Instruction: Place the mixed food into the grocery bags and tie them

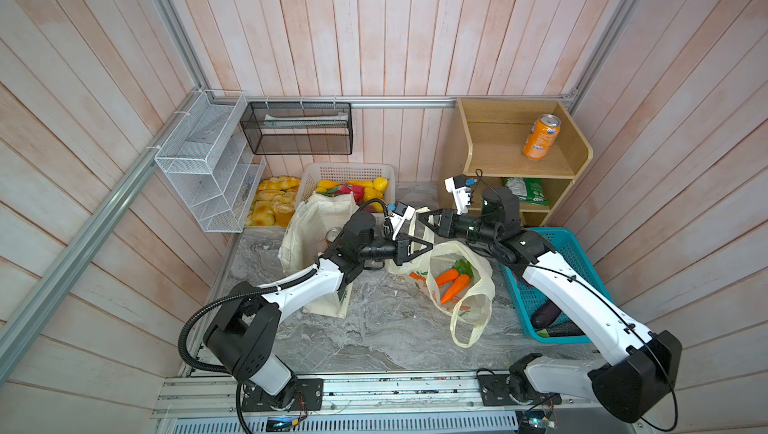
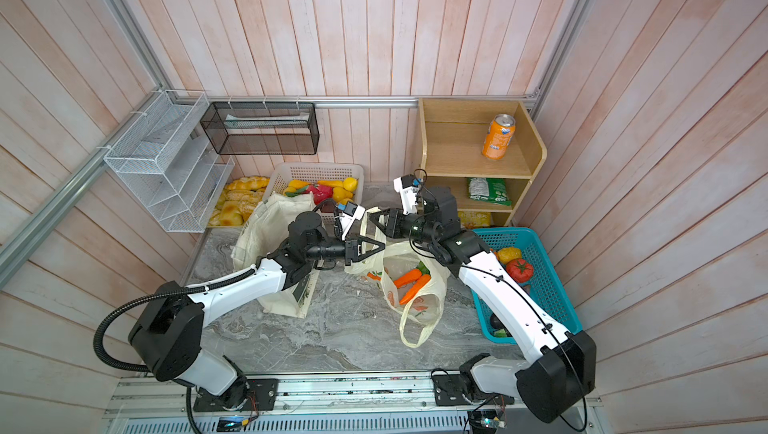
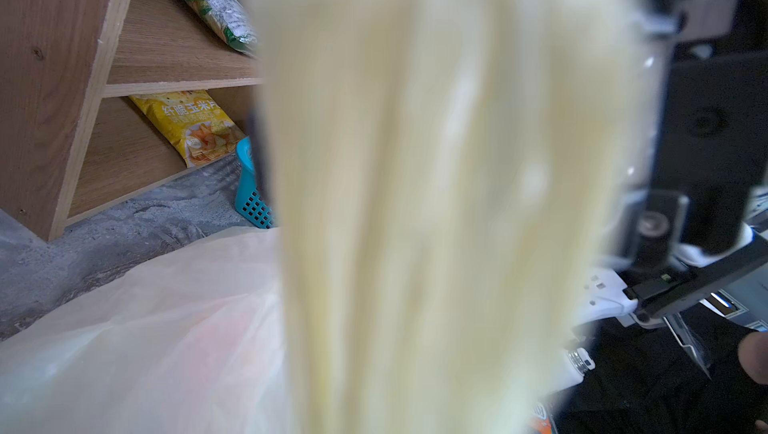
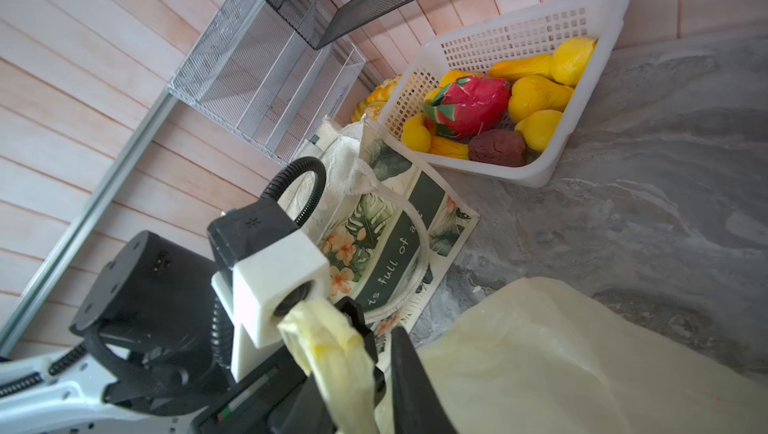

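The bag's handle hangs close against my left gripper's wrist, so I need to open that gripper, back off and pinch the handle's parts low point(image 1: 432, 255), near the bag's opening.
The plastic grocery bag point(image 1: 484, 276) lies open mid-table with orange carrots point(image 1: 453, 284) inside. One loop handle point(image 1: 465, 330) trails toward the front. The other handle point(image 4: 328, 353) is pulled up between both grippers. My left gripper point(image 1: 430, 241) is shut on it, and pale plastic point(image 3: 436, 203) fills the left wrist view. My right gripper point(image 1: 419, 215) is shut on the same strip just behind. The cloth tote point(image 1: 309, 220) stands to the left, under my left arm, with a can top point(image 1: 333, 236) showing inside. The purple snack packet is hidden.
A wooden shelf point(image 1: 465, 141) at the back right holds an orange soda can point(image 1: 541, 137), a green packet point(image 1: 525, 191) and a yellow packet point(image 3: 187, 124). A teal basket point(image 1: 575, 251) sits under my right arm. White fruit basket point(image 1: 349, 169), bread point(image 1: 272, 201) and wire racks point(image 1: 208, 153) stand at the back left.
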